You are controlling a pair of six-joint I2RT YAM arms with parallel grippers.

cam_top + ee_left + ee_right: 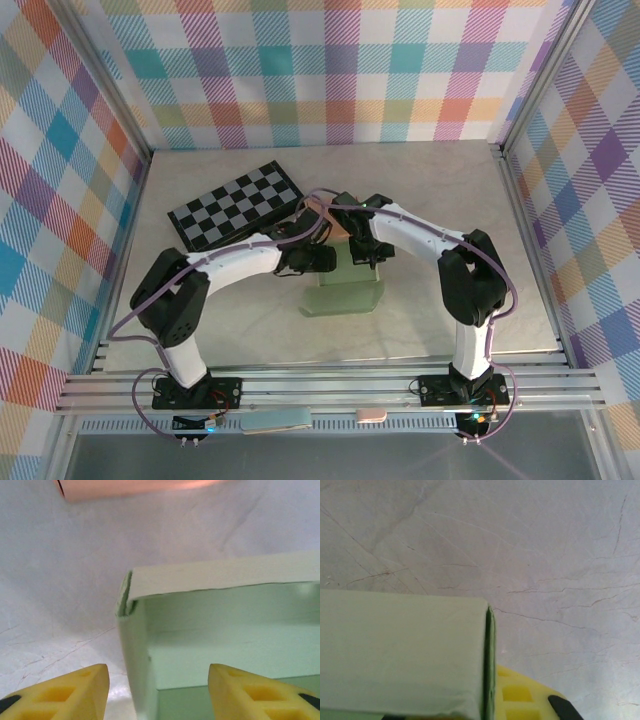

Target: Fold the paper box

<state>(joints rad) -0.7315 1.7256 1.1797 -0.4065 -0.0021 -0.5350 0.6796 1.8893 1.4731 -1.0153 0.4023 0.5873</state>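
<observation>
The robot's right gripper needs to release the pale green paper box on the marble table (389, 264), closer to the right arm's own base than that right gripper's fingers are now.
The pale green paper box (345, 293) lies mid-table, partly folded, with a flat flap toward the near edge. My left gripper (318, 260) is at its left side. In the left wrist view this gripper (157, 674) is open, its yellow fingers (75, 687) straddling the upright left wall of the box (135, 650) without touching it; the inside floor and back wall show beyond. My right gripper (368, 252) is at the box's far right. In the right wrist view it (492, 702) is shut on a folded wall of the box (400, 650); one yellow finger (520, 695) shows beside the fold, the other is hidden.
A folded black-and-white checkerboard (235, 205) lies at the back left, close to the left arm. A pinkish flat piece (322, 209) sits just behind the grippers, its edge (135, 486) visible in the left wrist view. Plaid walls enclose the marble-patterned table (450, 200).
</observation>
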